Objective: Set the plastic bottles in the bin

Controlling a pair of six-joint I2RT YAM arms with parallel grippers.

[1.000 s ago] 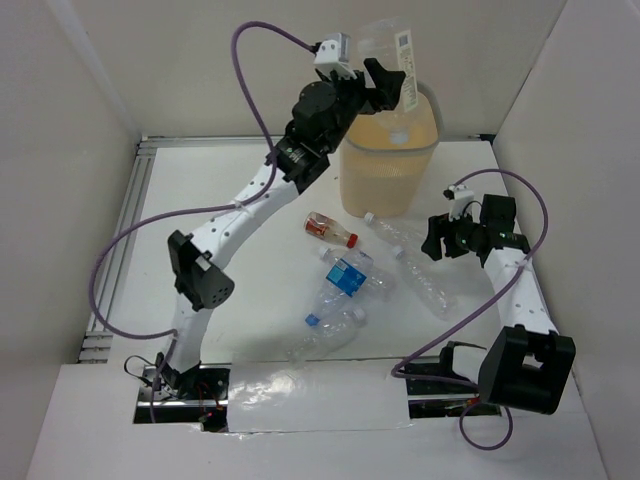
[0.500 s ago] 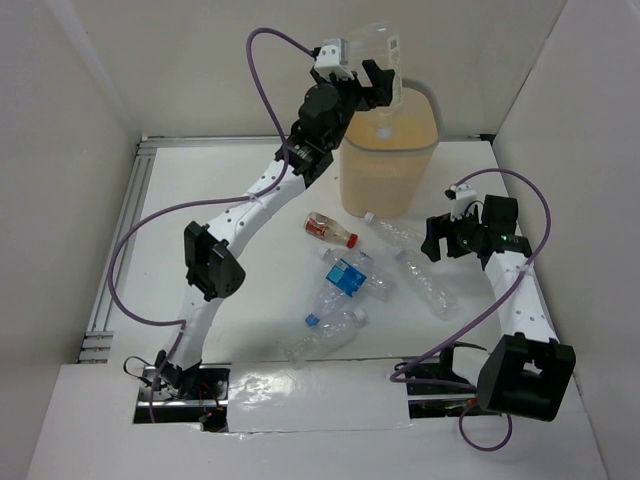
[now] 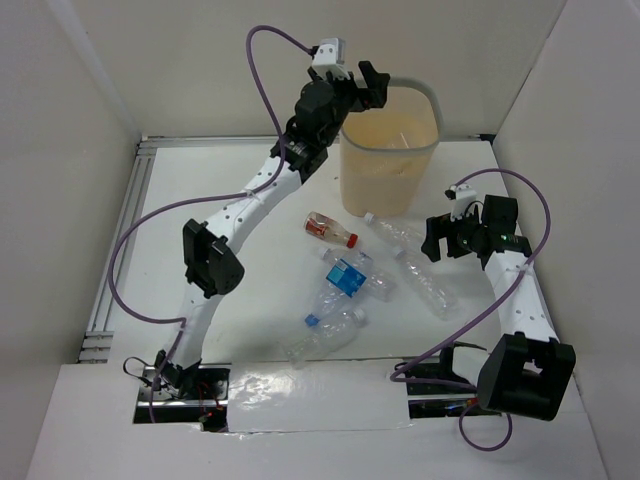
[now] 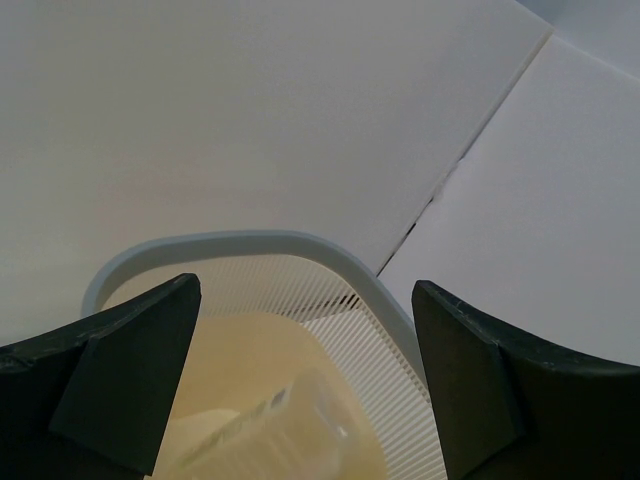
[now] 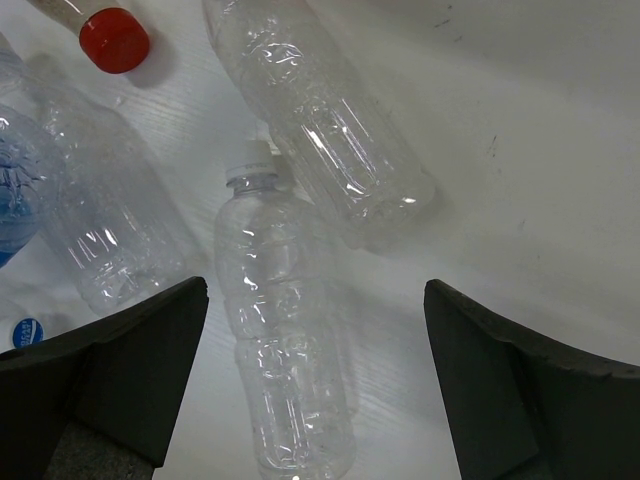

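Observation:
Next, my right gripper grabs the bottom end of the clear bottle (image 3: 413, 238) (image 5: 365, 175) that lies nearest the beige bin, beyond the white-capped bottle.
The beige meshed bin (image 3: 432, 120) stands at the back of the table. My left gripper (image 3: 365, 85) is open and empty, held above the bin's left rim. In the left wrist view (image 4: 305, 300) its fingers frame the grey rim (image 4: 250, 240), and a clear bottle (image 4: 270, 420) lies inside the bin. My right gripper (image 3: 435, 240) is open and empty above two clear bottles (image 3: 395, 232) (image 3: 425, 285) on the table. In the right wrist view (image 5: 315, 295) one white-capped bottle (image 5: 285, 350) lies between its fingers, apart from them.
More bottles lie mid-table: a red-labelled one (image 3: 330, 228), a blue-labelled one (image 3: 348, 275) and two clear ones (image 3: 335, 325) (image 3: 300, 350). The red cap (image 5: 115, 40) shows in the right wrist view. White walls enclose the table on three sides.
My left gripper has let go of the clear bottle it held over the bin. The bottle has dropped inside. The right arm has not moved.

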